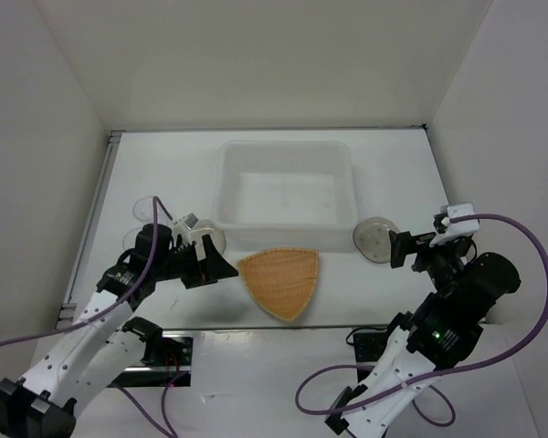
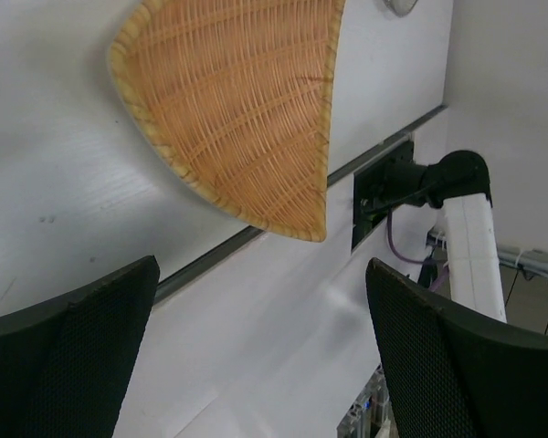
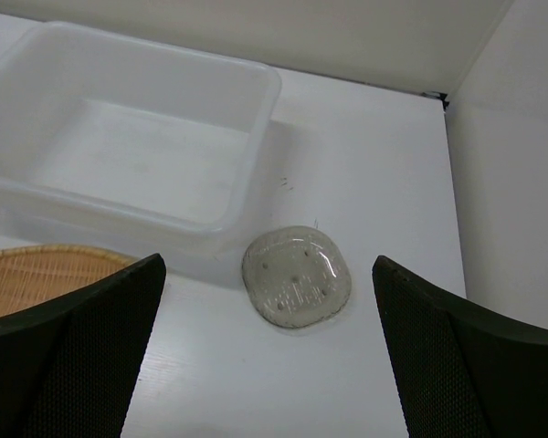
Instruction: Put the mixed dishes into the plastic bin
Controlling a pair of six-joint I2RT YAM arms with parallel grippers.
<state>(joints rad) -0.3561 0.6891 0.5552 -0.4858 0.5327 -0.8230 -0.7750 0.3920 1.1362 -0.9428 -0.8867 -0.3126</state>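
My left gripper is to grab the woven plate next by its edge [image 1: 263, 304] [image 2: 208, 193] facing that gripper, close to the plate's corner nearest the metal strip.
The orange-tan woven fan-shaped plate [image 1: 281, 279] [image 2: 237, 109] lies on the table in front of the plastic bin [image 1: 288, 182] [image 3: 146, 137], which holds nothing. One translucent grey speckled plate [image 1: 374, 237] [image 3: 297, 278] sits by the bin's near right corner. My right gripper [image 1: 409, 245] [image 3: 269, 365] hovers open just right of it, and the plate shows between its fingers. A second grey plate [image 1: 212, 240] is partly hidden behind my left gripper [image 1: 216, 264] [image 2: 265, 365], which is open and empty just left of the woven plate. A clear cup [image 1: 146, 210] stands at the far left.
White walls close in the table at the back and on both sides. A metal strip [image 2: 210, 260] marks the table's near edge, with the right arm's base [image 2: 466, 219] beyond it. Purple cables [image 1: 521, 274] loop beside both arms.
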